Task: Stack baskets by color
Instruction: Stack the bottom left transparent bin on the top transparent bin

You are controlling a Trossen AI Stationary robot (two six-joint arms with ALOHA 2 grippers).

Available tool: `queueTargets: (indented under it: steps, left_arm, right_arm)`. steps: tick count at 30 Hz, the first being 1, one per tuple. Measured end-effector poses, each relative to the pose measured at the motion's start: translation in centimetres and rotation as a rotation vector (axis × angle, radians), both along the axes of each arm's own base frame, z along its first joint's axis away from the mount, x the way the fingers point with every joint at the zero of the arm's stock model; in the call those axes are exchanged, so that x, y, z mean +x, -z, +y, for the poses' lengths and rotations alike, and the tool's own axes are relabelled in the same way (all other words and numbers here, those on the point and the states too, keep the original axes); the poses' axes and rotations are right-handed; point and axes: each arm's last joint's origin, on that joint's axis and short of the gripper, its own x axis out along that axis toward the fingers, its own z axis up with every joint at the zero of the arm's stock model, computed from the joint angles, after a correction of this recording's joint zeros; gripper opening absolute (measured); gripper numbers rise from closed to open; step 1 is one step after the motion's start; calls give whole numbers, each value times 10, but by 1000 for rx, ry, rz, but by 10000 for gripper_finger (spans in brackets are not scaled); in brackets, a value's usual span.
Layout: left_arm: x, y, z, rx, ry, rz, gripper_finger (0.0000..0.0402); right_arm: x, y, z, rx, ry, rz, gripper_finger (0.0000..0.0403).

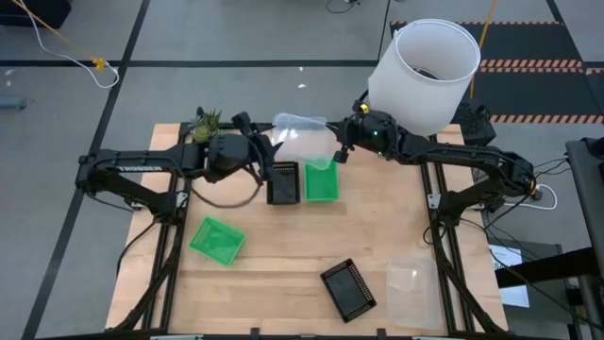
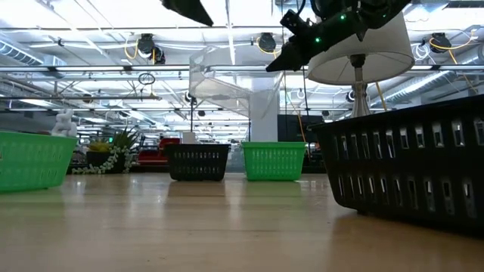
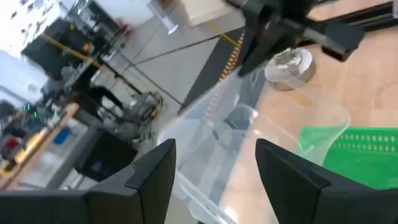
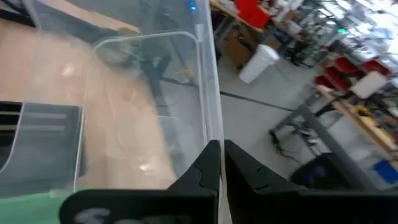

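Note:
Next, my left gripper pinches the other end (image 2: 195, 69) of the clear basket's held rim from above before lowering the basket, as the basket is tilted and only my right gripper is on its rim.
A clear basket (image 1: 302, 138) hangs high over the table's far middle, with my right gripper (image 4: 222, 155) shut on it. My left gripper (image 3: 214, 168) is open on the basket's left side (image 1: 262, 146); in the low view it (image 2: 198, 10) stands above the basket (image 2: 227, 85), apart from it. Below, a black basket (image 1: 283, 182) and a green basket (image 1: 321, 182) sit side by side on the wood. Another green basket (image 1: 217, 240), a black basket (image 1: 348, 288) and a clear basket (image 1: 412, 291) lie nearer the front. My right gripper pinches the clear basket's upright wall at its rim (image 4: 213, 127) between the two fingers, on the end facing the table's right. The fingers come nearly level from the right (image 2: 272, 65). The basket is lifted clear of the table and hangs tilted.
A big white lampshade (image 1: 427, 64) stands at the far right, close behind my right arm. A small green plant (image 1: 208, 121) sits at the far left by my left arm. Bare wood (image 1: 283, 264) lies between the front baskets.

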Motion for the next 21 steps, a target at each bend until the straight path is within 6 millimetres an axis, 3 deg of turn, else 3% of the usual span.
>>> queueTargets:
  steps: [8, 17, 21]
  left_arm:
    - [6, 9, 6, -12, 51, 120, 227]
    - [7, 11, 10, -45, 136, 127, 294]
    - [5, 2, 17, -47, 146, 130, 302]
  right_arm:
    - [-1, 5, 1, 125, -79, -10, 0]
    - [-3, 11, 2, 172, -71, 40, 1]
    - [-4, 14, 2, 187, -83, 68, 2]
